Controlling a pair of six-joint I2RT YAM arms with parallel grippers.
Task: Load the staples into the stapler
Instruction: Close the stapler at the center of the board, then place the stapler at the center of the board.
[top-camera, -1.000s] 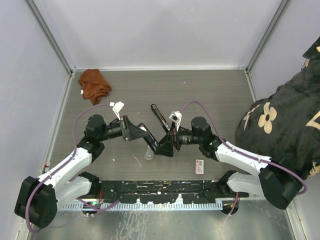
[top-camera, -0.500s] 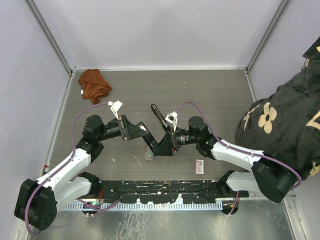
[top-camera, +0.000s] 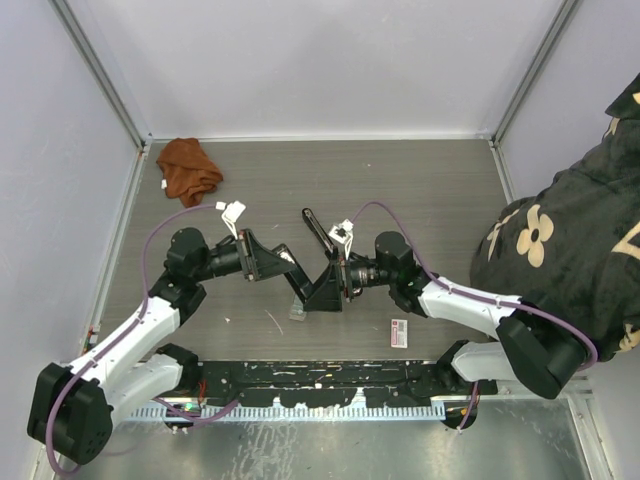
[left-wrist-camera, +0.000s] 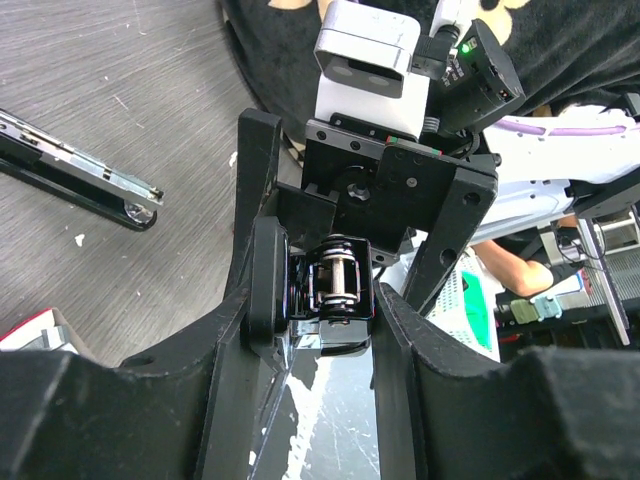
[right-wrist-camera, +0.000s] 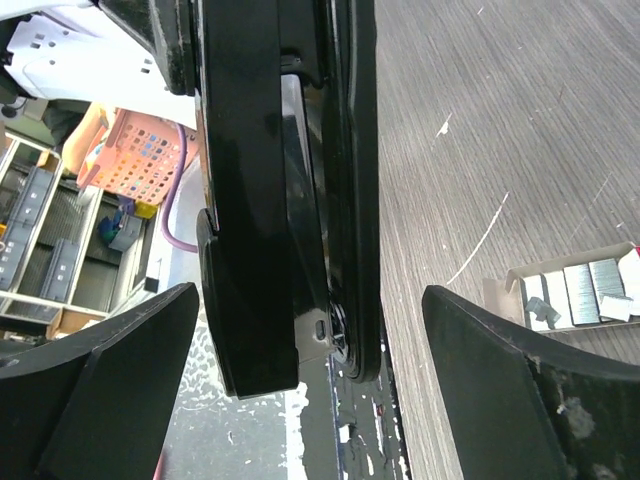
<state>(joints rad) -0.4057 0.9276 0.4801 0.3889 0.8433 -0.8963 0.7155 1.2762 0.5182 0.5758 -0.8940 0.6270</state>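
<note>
The black stapler, now held up off the table, will be let go by my left gripper on the table (top-camera: 246, 263) between the orange cloth and the staples.
The black stapler (top-camera: 318, 232) is held up off the table, folded shut, with a second stapler lying on the table toward the back. My left gripper (top-camera: 292, 268) is shut on its hinge end; in the left wrist view the fingers (left-wrist-camera: 225, 400) press on both sides of the stapler's hinge (left-wrist-camera: 338, 285). My right gripper (top-camera: 325, 290) faces it from the right, open wide. In the right wrist view the stapler body (right-wrist-camera: 270, 180) stands between the fingers (right-wrist-camera: 110, 370) with gaps on both sides. The staples (top-camera: 298, 310) lie in their small tray on the table below, also in the right wrist view as the staples (right-wrist-camera: 580, 292).
A red-and-white staple box (top-camera: 399, 333) lies near the right arm's base. An orange cloth (top-camera: 187, 168) is bunched at the back left. A dark flowered cloth (top-camera: 560, 240) lies at the right edge. Grey walls enclose the table.
The right arm has shifted a little left toward the stapler. The left arm and the stapler have stayed where they were.
</note>
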